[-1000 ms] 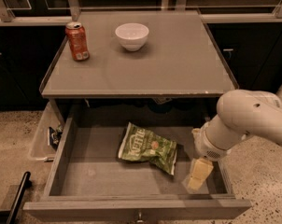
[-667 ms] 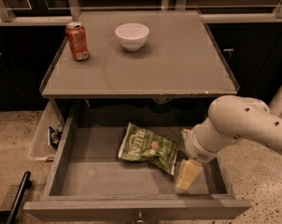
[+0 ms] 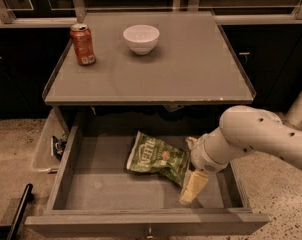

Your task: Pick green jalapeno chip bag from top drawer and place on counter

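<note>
The green jalapeno chip bag has an end [image 3: 181, 166] that lies closest to the white arm. My gripper needs to close on that end.
The green jalapeno chip bag [image 3: 157, 157] lies flat on the grey floor of the open top drawer [image 3: 91, 184], right of the middle, with white "Kettle" lettering facing up. My gripper [image 3: 192, 165] is low inside the drawer at the bag's right end, on the white arm [image 3: 251, 134] that reaches in from the right. It is open: one cream finger [image 3: 193, 186] sits in front of the bag's right corner, the other shows just behind it. It holds nothing. The counter [image 3: 191, 69] is the grey tabletop right above the drawer.
An orange-red soda can [image 3: 83, 44] and a white bowl [image 3: 141, 38] stand at the back left of the counter. A clear plastic bin [image 3: 46, 144] sits left of the drawer on the speckled floor. A black bar [image 3: 18, 214] lies at the lower left.
My gripper and arm have moved left across the drawer toward the bag's right end. The bag, can and bowl have not moved.
</note>
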Action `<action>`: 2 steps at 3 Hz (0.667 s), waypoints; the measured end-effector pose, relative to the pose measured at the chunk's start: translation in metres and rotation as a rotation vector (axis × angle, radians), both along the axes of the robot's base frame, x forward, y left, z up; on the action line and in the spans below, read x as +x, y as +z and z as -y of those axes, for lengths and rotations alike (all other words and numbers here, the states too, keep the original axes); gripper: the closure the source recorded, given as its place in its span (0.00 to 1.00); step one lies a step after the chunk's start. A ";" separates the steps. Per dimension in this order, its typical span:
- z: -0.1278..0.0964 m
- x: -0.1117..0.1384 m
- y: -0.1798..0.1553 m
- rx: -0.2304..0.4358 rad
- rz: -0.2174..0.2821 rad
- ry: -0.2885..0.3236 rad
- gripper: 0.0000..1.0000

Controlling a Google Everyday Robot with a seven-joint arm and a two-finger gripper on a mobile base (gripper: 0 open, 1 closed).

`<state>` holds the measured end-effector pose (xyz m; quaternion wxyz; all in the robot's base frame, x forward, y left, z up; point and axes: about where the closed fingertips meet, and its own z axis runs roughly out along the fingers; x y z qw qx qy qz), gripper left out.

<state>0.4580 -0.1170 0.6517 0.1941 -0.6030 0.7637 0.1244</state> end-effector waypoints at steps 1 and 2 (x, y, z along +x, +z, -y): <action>-0.007 0.010 -0.010 0.053 -0.002 -0.012 0.00; -0.023 0.028 -0.017 0.115 0.031 -0.014 0.00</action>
